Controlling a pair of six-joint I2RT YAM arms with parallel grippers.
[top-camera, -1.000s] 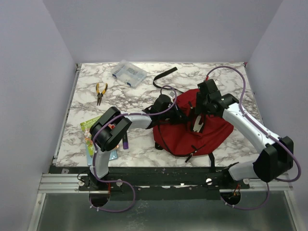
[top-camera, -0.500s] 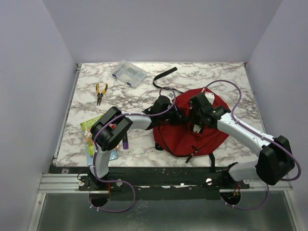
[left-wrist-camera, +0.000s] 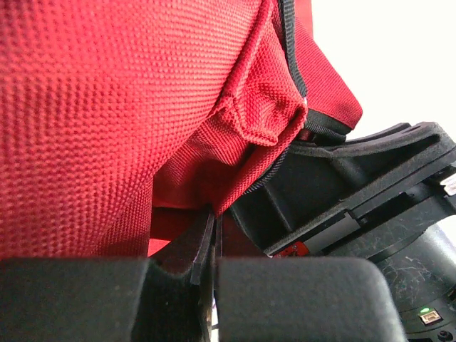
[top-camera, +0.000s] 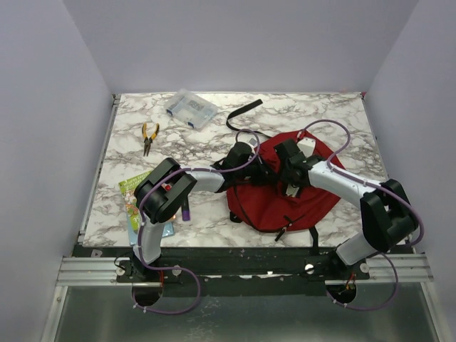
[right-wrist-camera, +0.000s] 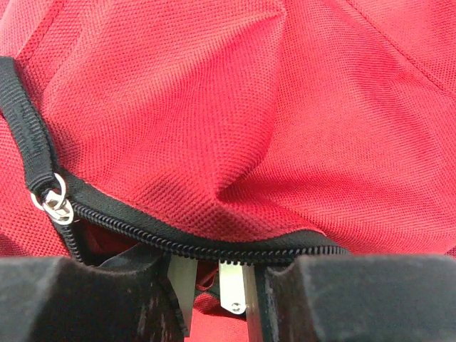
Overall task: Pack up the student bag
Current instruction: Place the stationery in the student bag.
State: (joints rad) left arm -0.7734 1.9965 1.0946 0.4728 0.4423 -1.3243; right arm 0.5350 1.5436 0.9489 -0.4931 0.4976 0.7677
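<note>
My left gripper holds the bag's opening but must reach the purple marker. So my right gripper will let go of the tool inside and take the zip edge (right-wrist-camera: pixel 214 247).
The dark red student bag (top-camera: pixel 285 203) lies right of the table's middle. My left gripper (top-camera: pixel 261 169) is shut on the fabric edge at the bag's opening; in the left wrist view the jaws (left-wrist-camera: pixel 214 231) pinch a red fold below the zip edge (left-wrist-camera: pixel 292 50). My right gripper (top-camera: pixel 288 173) is at the same opening, close to the left one. In the right wrist view its tips (right-wrist-camera: pixel 208 281) sit under the black zip (right-wrist-camera: pixel 214 246), with two thin metal strips of a small tool (right-wrist-camera: pixel 234 285) held between the pads. A zip pull ring (right-wrist-camera: pixel 51 203) hangs at the left.
A clear plastic box (top-camera: pixel 190 108) and a black strap (top-camera: pixel 244 112) lie at the back. Yellow-handled pliers (top-camera: pixel 149 135) lie at the back left. A green booklet (top-camera: pixel 134 199) and a purple marker (top-camera: pixel 186 211) lie near the left arm's base.
My right gripper has moved left and down from above the bag to the bag's opening, carrying the small tool. The left gripper has kept its hold on the bag's edge.
</note>
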